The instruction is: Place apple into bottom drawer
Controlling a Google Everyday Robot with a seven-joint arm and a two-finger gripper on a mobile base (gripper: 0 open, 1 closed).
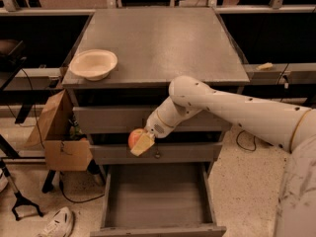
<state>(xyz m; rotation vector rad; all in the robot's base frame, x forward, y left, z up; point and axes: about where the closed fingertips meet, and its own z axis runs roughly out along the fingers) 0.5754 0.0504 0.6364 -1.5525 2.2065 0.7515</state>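
The red-orange apple will be released inside the bottom drawer (pixel 154 217), near its front edge's middle.
The red-orange apple (pixel 135 137) is held in my gripper (pixel 139 142), which is shut on it. The white arm reaches in from the right, in front of the grey cabinet's upper drawers. The apple hangs in front of the middle drawer's face, above the left part of the bottom drawer (pixel 155 196). The bottom drawer is pulled out towards me and its plain grey inside shows with nothing in it.
A cream shallow bowl (pixel 93 64) sits at the front left of the cabinet top (pixel 163 38). An open cardboard box (pixel 59 132) stands left of the cabinet. A white shoe (pixel 57 222) and a black stand foot (pixel 19 204) lie on the floor at lower left.
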